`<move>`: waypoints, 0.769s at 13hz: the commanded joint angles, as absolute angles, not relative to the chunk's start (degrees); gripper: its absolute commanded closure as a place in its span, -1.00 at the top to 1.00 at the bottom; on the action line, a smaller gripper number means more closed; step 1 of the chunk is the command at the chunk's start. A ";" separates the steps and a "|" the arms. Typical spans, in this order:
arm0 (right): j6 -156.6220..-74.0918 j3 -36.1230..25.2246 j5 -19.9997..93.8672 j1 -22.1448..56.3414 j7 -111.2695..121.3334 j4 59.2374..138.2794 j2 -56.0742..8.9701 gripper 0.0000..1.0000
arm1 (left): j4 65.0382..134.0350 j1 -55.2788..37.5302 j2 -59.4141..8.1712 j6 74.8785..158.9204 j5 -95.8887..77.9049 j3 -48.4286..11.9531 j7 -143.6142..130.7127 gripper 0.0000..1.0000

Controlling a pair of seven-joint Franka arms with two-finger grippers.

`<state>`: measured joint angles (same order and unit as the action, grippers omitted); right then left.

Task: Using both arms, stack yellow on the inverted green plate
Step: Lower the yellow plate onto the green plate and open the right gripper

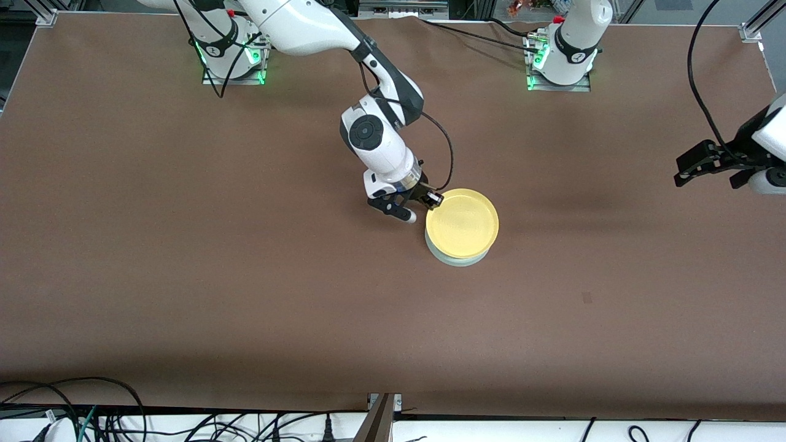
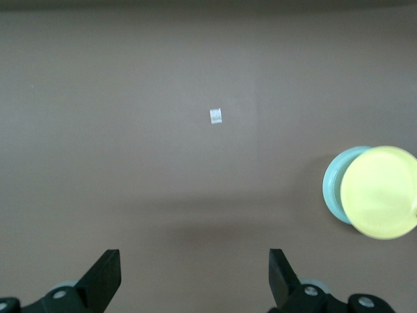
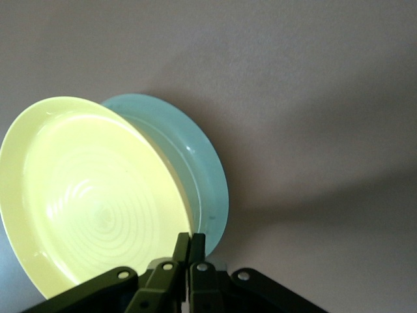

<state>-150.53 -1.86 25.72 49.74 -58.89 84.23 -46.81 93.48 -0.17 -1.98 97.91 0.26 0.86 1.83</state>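
Observation:
The overturned green plate is near the middle of the table. Next, my right gripper sets the yellow plate down on the base of the overturned green plate (image 1: 460, 228) (image 3: 117, 201).
The yellow plate (image 1: 462, 222) is held right way up above the pale green plate (image 1: 457, 259) near the table's middle; only the green plate's edge shows under it. My right gripper (image 1: 430, 202) is at the yellow plate's rim on the side toward the right arm's end. In the right wrist view, the right gripper (image 3: 189, 244) is shut on the rim of the yellow plate (image 3: 91, 195), with the green plate (image 3: 202, 176) under it. My left gripper (image 1: 680, 172) waits open and empty in the air at the left arm's end. The left wrist view shows the left gripper (image 2: 193, 280), the yellow plate (image 2: 380, 192) and the green plate (image 2: 333, 189).
The brown table (image 1: 245, 276) has a small square mark (image 1: 587, 298) nearer the front camera than the plates; it also shows in the left wrist view (image 2: 215, 116). Cables lie along the table's front edge (image 1: 92, 417).

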 commanded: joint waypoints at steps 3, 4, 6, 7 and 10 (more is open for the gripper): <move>-151.52 -2.46 24.52 50.36 -60.12 84.02 -47.28 -1.00 | 97.03 -1.23 0.44 98.09 2.29 1.32 2.90 1.00; -151.61 -2.46 24.52 50.62 -60.12 84.02 -47.55 -1.00 | 96.94 -1.49 0.35 98.17 2.29 1.32 2.90 1.00; -152.13 -2.46 24.52 51.15 -60.12 84.02 -48.07 -1.00 | 96.94 -1.58 0.44 97.91 2.20 1.32 2.99 1.00; -152.40 -2.46 24.52 51.15 -60.12 84.02 -48.08 -1.00 | 96.94 -1.58 0.35 97.91 2.20 1.23 2.99 1.00; -152.49 -2.46 24.87 51.15 -60.12 84.02 -48.60 -0.88 | 96.94 -1.23 0.35 97.82 2.20 1.23 3.08 1.00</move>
<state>-151.44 -2.20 25.49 50.69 -58.89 84.23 -48.09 95.82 -0.96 -1.06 97.94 0.87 0.85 1.84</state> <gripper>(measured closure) 0.974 0.000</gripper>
